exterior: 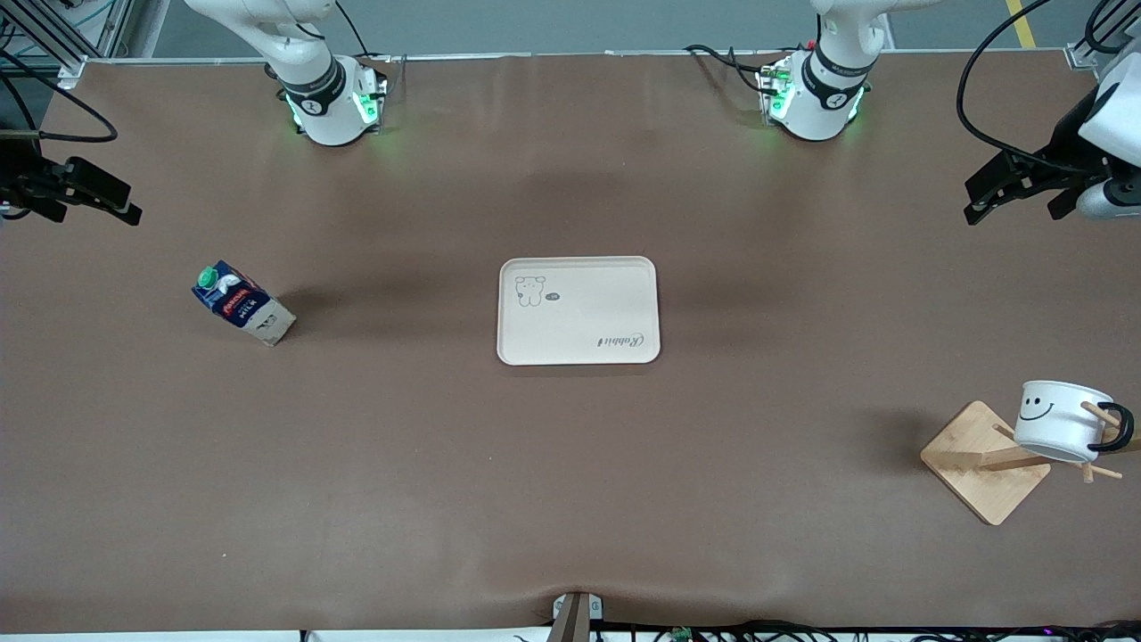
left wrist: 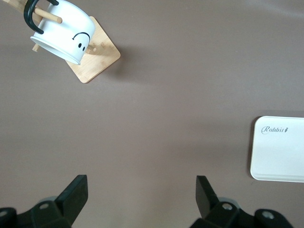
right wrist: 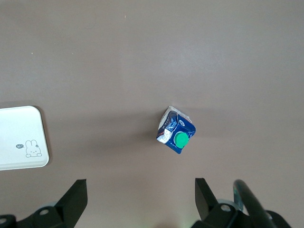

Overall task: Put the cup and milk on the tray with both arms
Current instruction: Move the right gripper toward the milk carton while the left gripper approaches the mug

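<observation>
I need to close my left gripper on the cup's rim (exterior: 1028, 384) (left wrist: 77, 62) opposite the black handle, near the smiley face, to lift the white smiley cup off the rack.
The cream tray (exterior: 579, 334) lies flat at the table's middle with nothing on it. The blue milk carton (exterior: 239, 303) with a green cap stands on the table toward the right arm's end. The white smiley cup (exterior: 1061, 419) hangs by its black handle on a peg of a wooden rack (exterior: 976, 459) toward the left arm's end. My right gripper (exterior: 107, 196) is open and empty, high over the table edge near the milk (right wrist: 175, 136). My left gripper (exterior: 980, 201) is open and empty, high over the table; the cup (left wrist: 64, 35) shows at the edge of its wrist view.
The rack's square wooden base (left wrist: 97, 59) sits near the table corner closest to the front camera. The tray's edge shows in the left wrist view (left wrist: 280, 152) and in the right wrist view (right wrist: 19, 133). Brown tabletop (exterior: 570, 481) lies bare around the tray.
</observation>
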`<state>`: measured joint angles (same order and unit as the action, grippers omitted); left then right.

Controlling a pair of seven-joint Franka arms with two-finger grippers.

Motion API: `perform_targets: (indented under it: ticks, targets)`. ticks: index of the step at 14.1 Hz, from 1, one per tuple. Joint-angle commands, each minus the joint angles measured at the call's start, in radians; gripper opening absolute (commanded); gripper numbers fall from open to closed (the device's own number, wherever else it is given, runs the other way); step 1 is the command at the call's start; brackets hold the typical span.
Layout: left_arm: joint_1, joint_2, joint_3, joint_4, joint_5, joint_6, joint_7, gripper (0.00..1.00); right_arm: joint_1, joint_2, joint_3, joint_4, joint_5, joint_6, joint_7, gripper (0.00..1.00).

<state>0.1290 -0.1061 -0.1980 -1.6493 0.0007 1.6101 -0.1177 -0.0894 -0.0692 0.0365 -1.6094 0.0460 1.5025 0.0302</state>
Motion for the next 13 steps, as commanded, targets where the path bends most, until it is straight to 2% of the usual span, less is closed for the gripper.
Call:
perform_targets:
  ticks: [1,3,5,10,11,13]
  targets:
    - [0.004,0.011,0.000,0.028,-0.008,-0.013,-0.002,1.00,-0.027,0.011,0.019,0.023,0.003,-0.012,-0.006,1.00]
    - [0.006,0.012,0.008,0.032,-0.008,-0.013,-0.002,1.00,-0.027,0.011,0.019,0.023,0.003,-0.012,-0.006,1.00]
    - [0.032,0.034,0.023,0.075,0.001,-0.013,0.000,1.00,-0.027,0.011,0.019,0.023,0.003,-0.012,-0.006,1.00]
    - [0.128,0.046,0.022,0.063,-0.008,0.007,-0.013,1.00,-0.029,0.022,0.017,0.023,0.002,-0.012,-0.003,1.00]
    - [0.141,0.036,0.022,0.039,-0.011,0.028,-0.019,1.00,-0.030,0.028,0.017,0.025,0.002,-0.010,-0.003,1.00]
    - [0.156,-0.039,0.022,-0.097,-0.021,0.170,-0.090,1.00,-0.041,0.038,0.017,0.029,0.000,-0.005,-0.007,1.00]
